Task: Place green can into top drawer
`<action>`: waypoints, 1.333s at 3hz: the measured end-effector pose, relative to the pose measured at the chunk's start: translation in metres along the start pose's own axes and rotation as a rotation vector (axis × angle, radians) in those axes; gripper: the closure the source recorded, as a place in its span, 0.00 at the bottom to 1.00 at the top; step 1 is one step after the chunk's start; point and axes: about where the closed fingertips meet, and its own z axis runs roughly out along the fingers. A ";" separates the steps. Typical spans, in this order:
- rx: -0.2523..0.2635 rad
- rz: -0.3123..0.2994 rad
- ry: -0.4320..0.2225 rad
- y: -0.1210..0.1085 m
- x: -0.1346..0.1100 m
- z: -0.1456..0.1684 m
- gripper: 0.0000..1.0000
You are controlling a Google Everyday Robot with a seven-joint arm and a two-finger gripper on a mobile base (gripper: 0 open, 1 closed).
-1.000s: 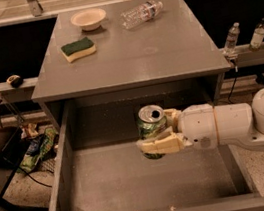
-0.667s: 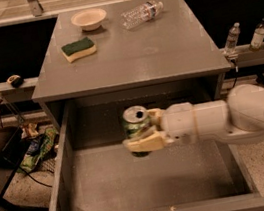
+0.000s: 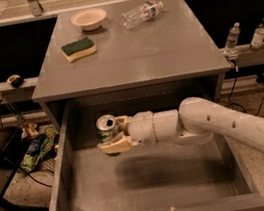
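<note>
My gripper is to release the green can on the drawer's speckled grey bottom, toward the drawer's front [image 3: 110, 184], near the side that is by the clutter. The can is now held toward the drawer's back.
The green can [image 3: 106, 128] stands upright in my gripper [image 3: 115, 135], its silver top showing. The gripper is shut on the can, one finger [image 3: 114, 145] in front and one behind. It holds the can inside the open top drawer [image 3: 61, 191], toward the back left, above the speckled grey floor. I cannot tell whether the can touches the floor. My white arm [image 3: 227, 126] reaches in from the right.
On the cabinet top [image 3: 128, 57] lie a green-and-yellow sponge [image 3: 78, 49], a small bowl [image 3: 89, 18] and a clear plastic water bottle [image 3: 142, 14]. Two small bottles [image 3: 232, 39] stand on a rail at right. Clutter and cables lie on the floor at left.
My gripper has moved left with the can, from the drawer's middle right toward its back left. The can stays gripped and upright.
</note>
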 end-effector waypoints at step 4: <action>0.046 -0.027 -0.040 0.060 0.066 0.040 0.82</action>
